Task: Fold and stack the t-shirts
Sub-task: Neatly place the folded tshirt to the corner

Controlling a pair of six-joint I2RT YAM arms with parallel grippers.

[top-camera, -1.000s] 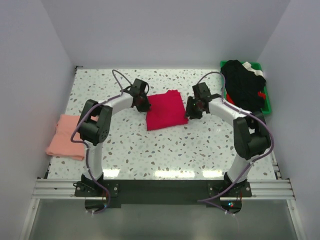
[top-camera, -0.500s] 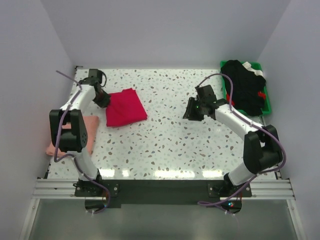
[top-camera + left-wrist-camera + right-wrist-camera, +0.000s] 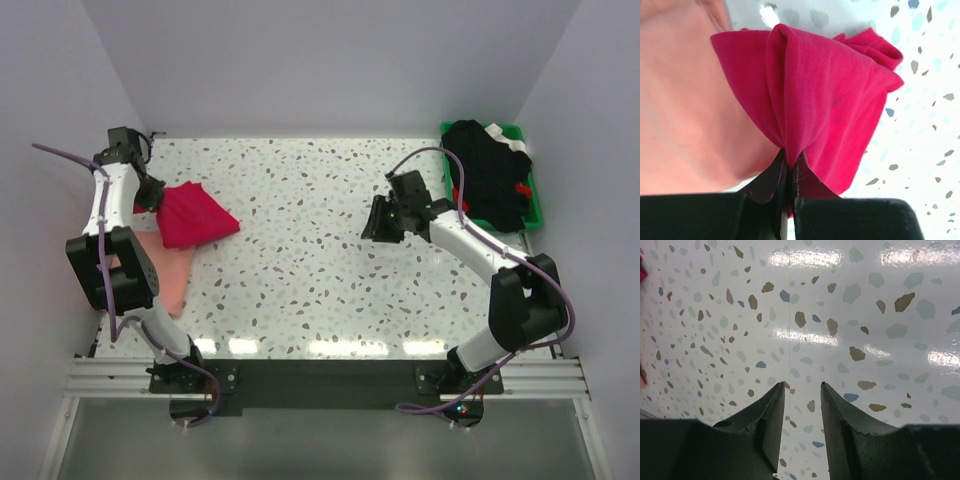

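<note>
My left gripper will let the red t-shirt go on top of the pink t-shirt (image 3: 157, 264), next to the wall.
The folded crimson-red t-shirt (image 3: 193, 215) hangs from my left gripper (image 3: 150, 193) at the table's far left, its lower edge over the pale salmon-pink t-shirt (image 3: 168, 272). In the left wrist view my left gripper (image 3: 790, 159) is shut on a bunched edge of the red t-shirt (image 3: 825, 95), with the pink t-shirt (image 3: 685, 110) below it on the left. My right gripper (image 3: 372, 222) is open and empty above bare table at the right of centre; in the right wrist view my right gripper (image 3: 802, 386) holds nothing.
A green plastic bin (image 3: 538, 210) at the back right holds a heap of dark clothing (image 3: 488, 170). White walls close the table on the left, back and right. The speckled tabletop (image 3: 300, 270) lies between the arms.
My left gripper has carried the red t-shirt from the table's middle to the far left, over the pink t-shirt. My right gripper has risen slightly.
</note>
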